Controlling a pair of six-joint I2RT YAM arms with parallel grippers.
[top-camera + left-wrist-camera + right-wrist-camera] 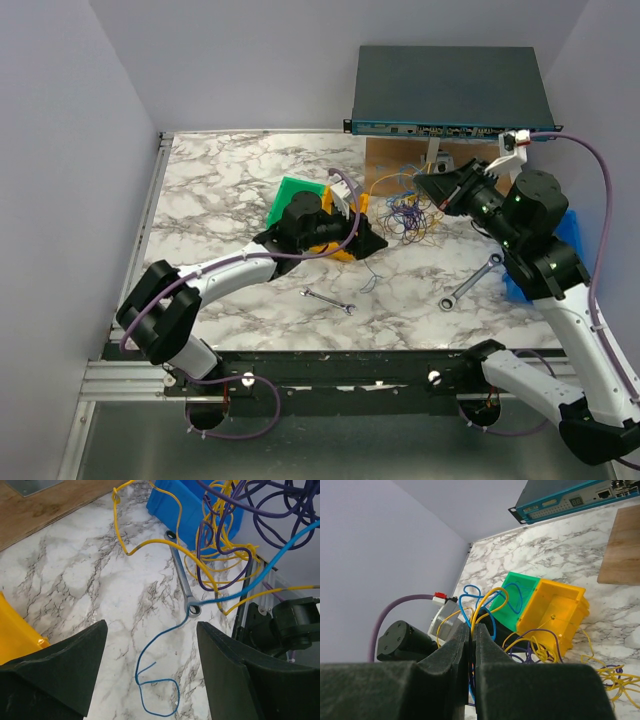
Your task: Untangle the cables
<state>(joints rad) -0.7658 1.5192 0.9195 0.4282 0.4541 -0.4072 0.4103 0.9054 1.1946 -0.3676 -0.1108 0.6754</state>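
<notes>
My right gripper has the cables. It will let go of them on the marble (pixel 427 265) between the yellow bin and the larger wrench.
The cables (pixel 405 207) are a bunch of thin yellow, blue and purple wires, lifted off the marble table at its back middle. My right gripper (pixel 428 187) is shut on several of them. In the right wrist view yellow and blue wires (pixel 487 602) loop out from between the closed pads (pixel 462 640). My left gripper (pixel 370 240) is open and empty, well above the table, just left of the bunch. In the left wrist view a loose blue wire end (pixel 157 690) curls in the air between the open fingers (pixel 85 650), and the hanging tangle (pixel 225 540) is ahead.
A green bin (pixel 295 200) and a yellow bin (pixel 357 212) sit under my left wrist. A small wrench (pixel 328 301) and a larger wrench (pixel 470 283) lie on the table. A blue bin (pixel 520 283) is under my right arm. A network switch (pixel 450 90) sits behind a wooden board (pixel 395 160) at the back.
</notes>
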